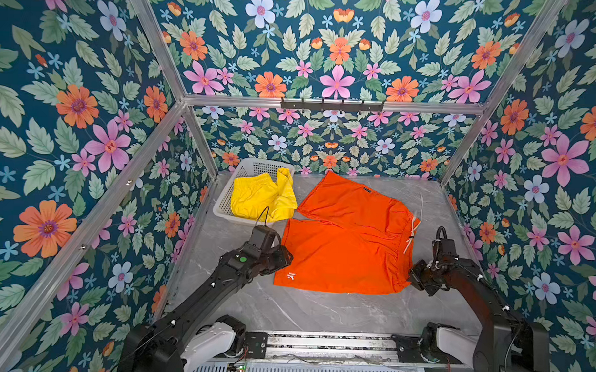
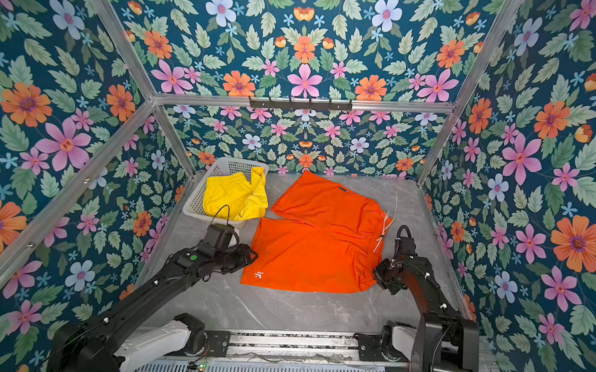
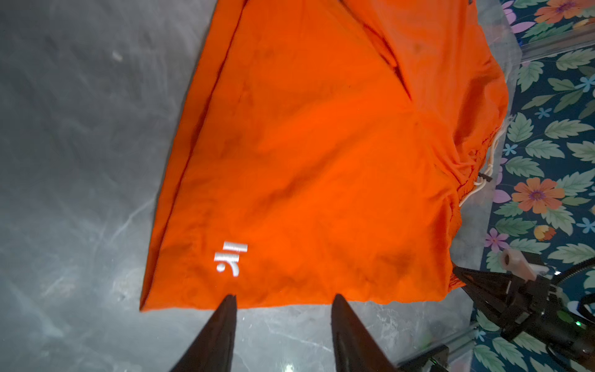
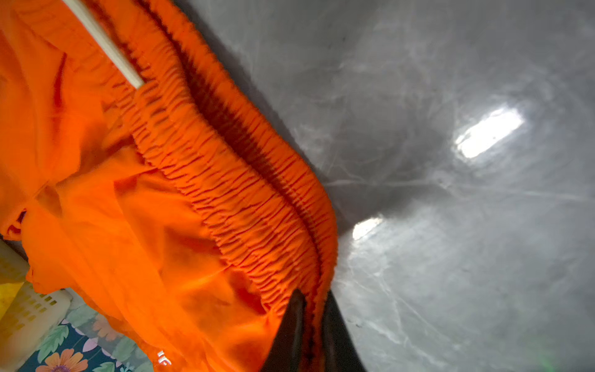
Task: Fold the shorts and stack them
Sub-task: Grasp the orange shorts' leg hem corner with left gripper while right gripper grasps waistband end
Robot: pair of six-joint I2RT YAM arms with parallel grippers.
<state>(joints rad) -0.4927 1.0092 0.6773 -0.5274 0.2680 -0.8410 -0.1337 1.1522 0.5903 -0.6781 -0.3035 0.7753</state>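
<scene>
My left gripper is going to close on the near corner of the leg hem (image 1: 275, 283) (image 3: 148, 302), next to the white logo on the orange shorts.
The orange shorts (image 1: 342, 243) (image 2: 311, 248) lie spread flat on the grey marble table, legs toward the left and gathered waistband toward the right. A white logo (image 3: 230, 257) marks the near leg. My left gripper (image 3: 285, 298) (image 1: 287, 258) is open, its fingertips (image 3: 230, 299) right at that leg's hem with nothing between them. My right gripper (image 4: 314, 294) (image 1: 413, 271) is shut on the near end of the waistband (image 4: 244, 193). The yellow shorts (image 1: 262, 199) (image 2: 235, 195) lie crumpled in the white basket.
The white perforated basket (image 1: 221, 204) stands at the back left, a small gap away from the orange far leg. A white drawstring (image 1: 412, 231) trails off the waistband. Bare marble (image 1: 319, 310) runs along the front. Floral walls and aluminium posts close in the sides; a hook rail (image 1: 332, 105) is mounted at the back.
</scene>
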